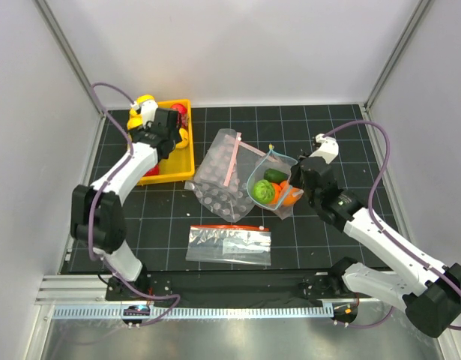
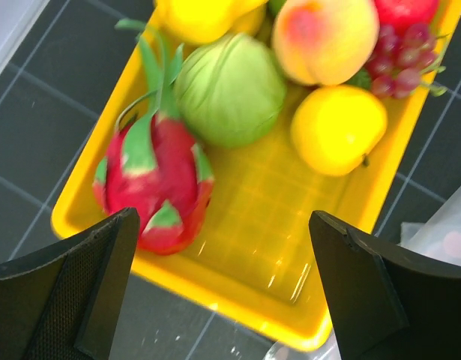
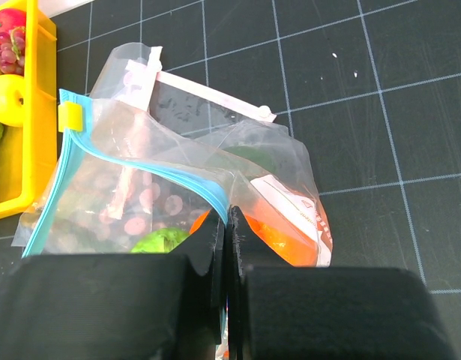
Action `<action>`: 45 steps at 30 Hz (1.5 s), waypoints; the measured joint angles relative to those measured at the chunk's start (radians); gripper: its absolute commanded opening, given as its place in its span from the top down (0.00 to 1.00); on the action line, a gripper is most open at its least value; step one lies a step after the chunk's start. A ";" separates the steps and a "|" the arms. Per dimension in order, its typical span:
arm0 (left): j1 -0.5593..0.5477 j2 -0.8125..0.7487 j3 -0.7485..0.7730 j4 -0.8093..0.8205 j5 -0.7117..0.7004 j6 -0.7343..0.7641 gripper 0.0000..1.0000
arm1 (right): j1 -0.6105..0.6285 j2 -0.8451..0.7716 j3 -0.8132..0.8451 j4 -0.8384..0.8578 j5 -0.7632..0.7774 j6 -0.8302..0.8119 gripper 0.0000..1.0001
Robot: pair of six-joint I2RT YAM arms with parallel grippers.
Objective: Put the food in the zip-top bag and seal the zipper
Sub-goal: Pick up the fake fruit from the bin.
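I need to next close my left gripper around the middle of the yellow fruit (image 1: pixel 183 139) (image 2: pixel 338 130), the one next to the grapes and the peach in the yellow tray.
The zip-top bag (image 1: pixel 273 184) stands open at centre right, with green and orange food inside. Its teal zipper (image 3: pixel 140 163) curves along the mouth, and a white label (image 3: pixel 299 212) shows on its side. My right gripper (image 3: pixel 228 217) is shut on the zipper edge of the bag (image 3: pixel 237 172) and holds the mouth up. It also shows in the top view (image 1: pixel 297 189). My left gripper (image 2: pixel 223 255) is open and empty above the near rim of the yellow tray (image 2: pixel 237 277). The tray holds a dragon fruit (image 2: pixel 155 176), a green fruit (image 2: pixel 230 88), a yellow fruit (image 2: pixel 339 129), a peach (image 2: pixel 324 37) and grapes (image 2: pixel 402 56).
A dotted clear bag with a pink strip (image 1: pixel 223 176) lies under and left of the zip-top bag. A flat clear bag with a red-orange strip (image 1: pixel 229 244) lies near the front. The yellow tray (image 1: pixel 176 166) sits at the back left. Walls close in on three sides.
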 measured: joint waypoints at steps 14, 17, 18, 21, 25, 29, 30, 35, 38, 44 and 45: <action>0.005 0.443 0.449 -0.064 0.104 0.240 0.00 | 0.000 -0.005 0.000 0.004 -0.013 0.000 0.99; 0.006 0.475 0.450 -0.054 0.161 0.261 0.00 | 0.000 -0.004 0.000 0.004 -0.021 0.000 0.99; 0.006 0.481 0.450 -0.043 0.180 0.266 0.00 | 0.000 -0.004 0.000 0.004 -0.023 0.000 0.99; 0.007 0.503 0.466 -0.016 0.223 0.285 0.00 | 0.000 -0.005 0.000 0.004 -0.032 0.000 0.99; 0.012 0.559 0.512 0.011 0.254 0.293 0.00 | 0.000 -0.005 0.000 0.005 -0.037 0.000 0.99; 0.017 0.609 0.521 0.031 0.257 0.294 0.00 | 0.000 -0.005 0.000 0.005 -0.041 0.001 0.99; 0.017 0.613 0.521 0.035 0.257 0.293 0.00 | 0.000 -0.005 0.000 0.005 -0.042 0.001 0.99; 0.031 0.597 0.467 0.109 0.287 0.277 0.00 | 0.000 -0.005 0.000 0.005 -0.045 0.001 0.99; 0.048 0.562 0.389 0.189 0.337 0.253 0.00 | 0.000 -0.005 0.000 0.005 -0.045 0.001 0.99; 0.076 0.533 0.315 0.267 0.446 0.216 0.00 | 0.000 -0.005 0.000 0.005 -0.047 0.001 0.99; 0.077 0.532 0.307 0.275 0.459 0.208 0.00 | 0.000 -0.005 0.000 0.005 -0.047 0.001 0.99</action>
